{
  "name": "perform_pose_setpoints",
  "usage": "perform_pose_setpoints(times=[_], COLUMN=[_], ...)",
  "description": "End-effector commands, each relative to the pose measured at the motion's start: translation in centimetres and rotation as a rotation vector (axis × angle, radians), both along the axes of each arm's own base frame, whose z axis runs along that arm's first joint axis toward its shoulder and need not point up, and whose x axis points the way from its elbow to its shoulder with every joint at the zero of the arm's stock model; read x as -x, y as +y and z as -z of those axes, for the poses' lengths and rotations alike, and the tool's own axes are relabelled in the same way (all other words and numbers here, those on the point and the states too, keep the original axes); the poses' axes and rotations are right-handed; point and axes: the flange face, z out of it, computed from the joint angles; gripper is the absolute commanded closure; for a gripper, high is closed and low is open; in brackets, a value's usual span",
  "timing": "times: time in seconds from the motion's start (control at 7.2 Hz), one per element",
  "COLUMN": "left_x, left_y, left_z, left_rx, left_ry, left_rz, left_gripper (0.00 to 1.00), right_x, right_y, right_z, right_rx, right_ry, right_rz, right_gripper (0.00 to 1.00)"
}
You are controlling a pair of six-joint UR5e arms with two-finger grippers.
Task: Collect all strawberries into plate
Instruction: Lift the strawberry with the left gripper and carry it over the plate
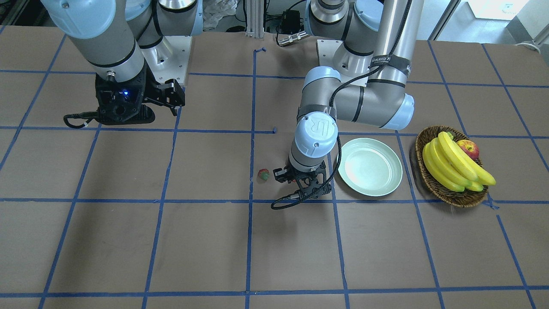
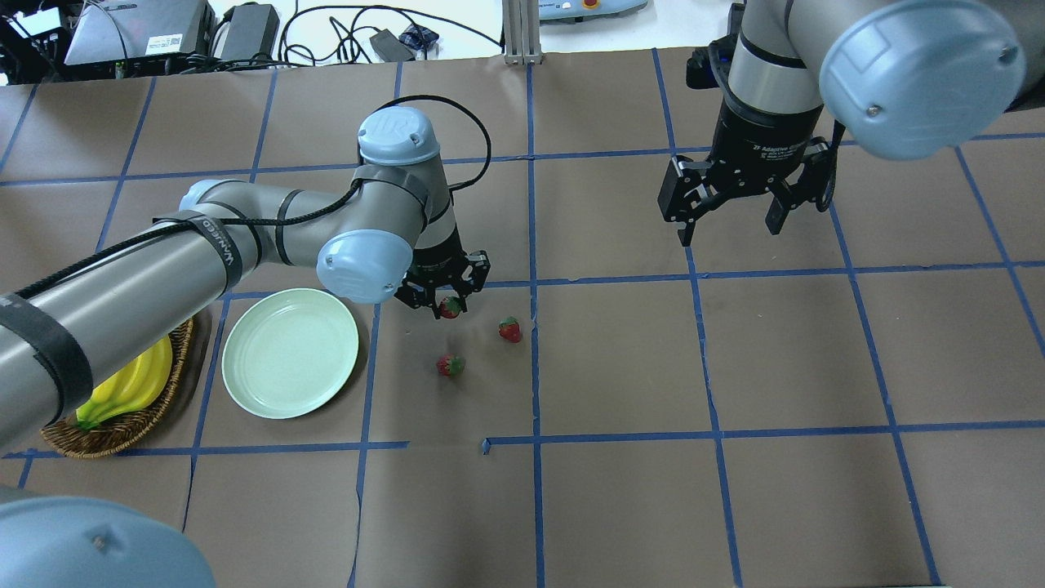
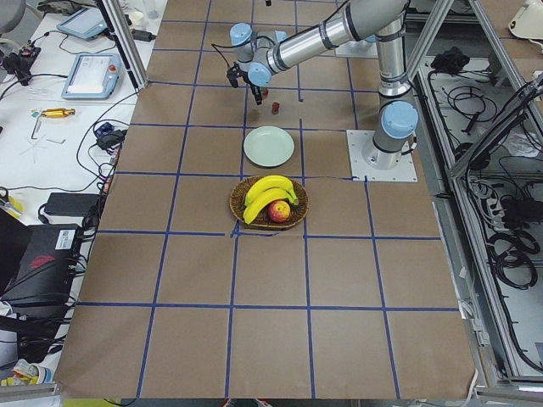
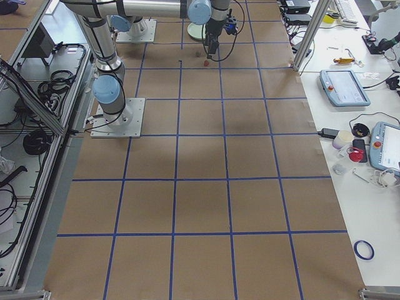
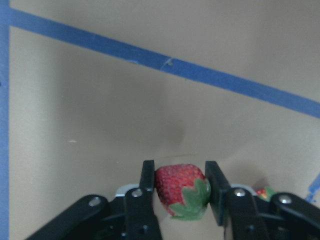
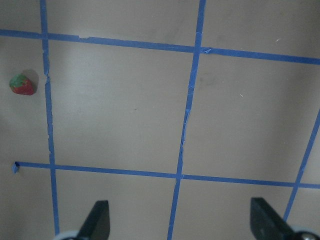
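Next, I release the strawberry from my left gripper near the middle of the empty mint-green plate (image 1: 366, 169).
My left gripper (image 2: 446, 298) is shut on a strawberry (image 2: 450, 308), low over the table just right of the plate (image 2: 277, 367). In the left wrist view the two fingers (image 5: 148, 175) clamp the red berry (image 5: 177, 187) by its sides, green cap toward the camera. Two more strawberries lie on the brown table: one (image 2: 510, 329) near the blue centre line, one (image 2: 450, 365) closer to me. The pale mint-green plate (image 1: 369, 180) holds nothing. My right gripper (image 2: 729, 211) is open and empty, high over the right half; its wrist view shows one strawberry (image 6: 23, 84) far left.
A brown wicker basket (image 1: 429, 180) with bananas (image 1: 454, 165) and an apple (image 1: 469, 148) stands beyond the plate, on my far left. Blue tape lines (image 2: 532, 327) grid the table. The left arm's cable (image 1: 283, 201) hangs by the gripper.
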Motion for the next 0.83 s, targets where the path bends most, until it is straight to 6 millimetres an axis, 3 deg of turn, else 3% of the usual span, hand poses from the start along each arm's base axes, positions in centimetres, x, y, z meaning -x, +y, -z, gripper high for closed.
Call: perform_pose_setpoints(times=[0.0, 0.28, 0.42, 0.69], left_x=[-5.4, -9.8, -12.1, -18.6], left_y=[-0.6, -0.6, -0.7, -0.3], left_z=[-1.9, -3.1, -2.9, -1.6], left_rx=[-0.031, -0.082, -0.117, -0.206], left_ry=[-0.061, -0.039, -0.074, -0.074], left_rz=[0.108, 0.183, 0.209, 0.279], left_gripper=[1.0, 1.0, 1.0, 1.0], right_x=[0.0, 0.0, 0.0, 0.0], right_y=[0.0, 0.0, -0.2, -0.2], right_z=[0.0, -0.1, -0.1, -0.1], right_rx=[0.001, 0.003, 0.014, 0.018], right_ry=[-0.001, 0.001, 0.002, 0.001], right_rz=[-0.003, 0.005, 0.008, 0.011], right_gripper=[0.0, 0.0, 0.0, 0.0])
